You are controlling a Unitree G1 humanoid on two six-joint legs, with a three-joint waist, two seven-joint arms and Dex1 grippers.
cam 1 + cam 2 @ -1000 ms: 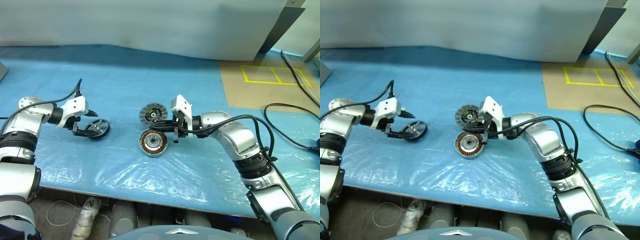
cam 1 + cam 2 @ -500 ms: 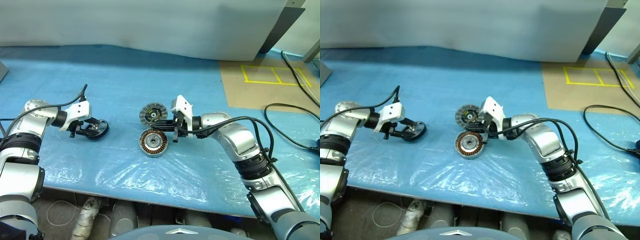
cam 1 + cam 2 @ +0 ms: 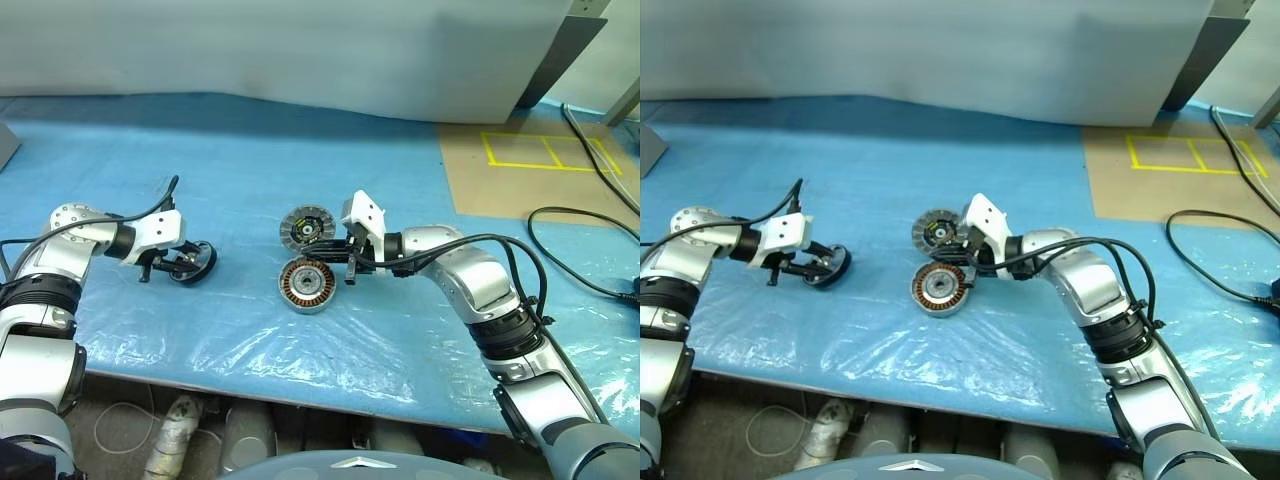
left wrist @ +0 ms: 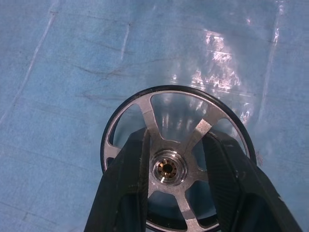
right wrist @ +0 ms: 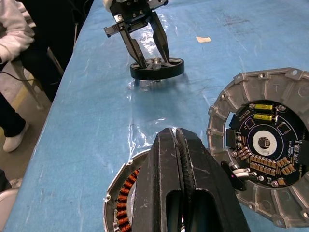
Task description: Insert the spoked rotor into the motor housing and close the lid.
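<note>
I should release the spoked rotor from my left gripper over the copper windings in the motor housing (image 3: 307,284), in front of the lid.
The spoked rotor (image 3: 193,261), a black-rimmed wheel with silver spokes, lies tilted on the blue sheet at the left. My left gripper (image 4: 179,137) reaches down into it, one finger (image 4: 130,164) on each side of the hub; the fingers stand apart and a gap shows beside the hub. The motor housing (image 3: 306,285), copper windings up, lies at the centre. Just behind it lies the lid (image 3: 306,228), a round disc with a circuit board facing up. My right gripper (image 5: 176,133) is shut and empty, hovering over the housing's far rim, between housing and lid.
A brown board with a yellow taped rectangle (image 3: 545,150) lies at the back right. Black cables (image 3: 590,230) trail along the right side. A seated person (image 5: 14,29) shows beyond the table's left end. The table's front edge (image 3: 300,385) runs well in front of the housing.
The left gripper's fingers have drawn in around the rotor's hub and the wrist has rolled a little. The rotor has tilted and shifted a little with the left gripper; the housing, the lid and the right arm have not moved.
</note>
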